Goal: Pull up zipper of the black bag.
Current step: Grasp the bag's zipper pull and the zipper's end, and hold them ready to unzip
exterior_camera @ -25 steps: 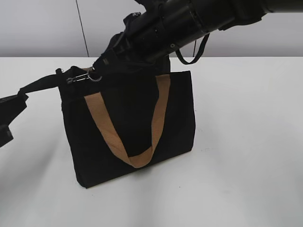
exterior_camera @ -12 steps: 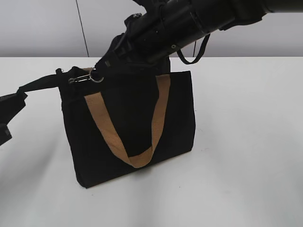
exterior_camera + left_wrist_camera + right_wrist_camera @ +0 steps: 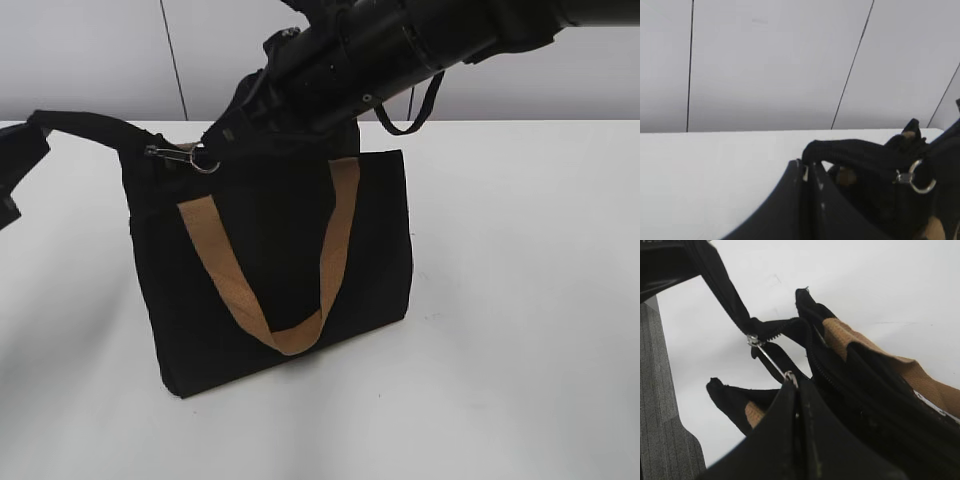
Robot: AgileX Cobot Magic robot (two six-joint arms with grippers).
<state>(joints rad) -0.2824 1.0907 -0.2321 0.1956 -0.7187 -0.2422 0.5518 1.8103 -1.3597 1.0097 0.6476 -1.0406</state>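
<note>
Next, the right gripper releases the pull tab at the bag's top corner [image 3: 331, 144] farthest from my left gripper, above the tan handle.
The black bag [image 3: 280, 260] stands on the white table with a tan handle hanging down its front. The zipper [image 3: 172, 156] sits at the bag's top left corner, its silver slider [image 3: 752, 340] on the black zip line and its pull tab ending in a round ring [image 3: 204, 162]. My right gripper [image 3: 792, 382] reaches in from the upper right and is shut on the tab's ring end; it also shows in the exterior view [image 3: 215, 140]. My left gripper [image 3: 807, 166] is shut on the black fabric tail of the zip line, held up and out to the bag's left [image 3: 35, 135].
The white table [image 3: 520, 300] extends around the bag. A grey panelled wall [image 3: 90, 60] stands behind it. My right arm [image 3: 400, 45] crosses above the bag's back edge. A thin black cable loop [image 3: 410, 118] hangs under that arm.
My left gripper has risen, lifting the black zip tail from a downward slope to about level with the bag's top. The right gripper and ring have barely moved.
</note>
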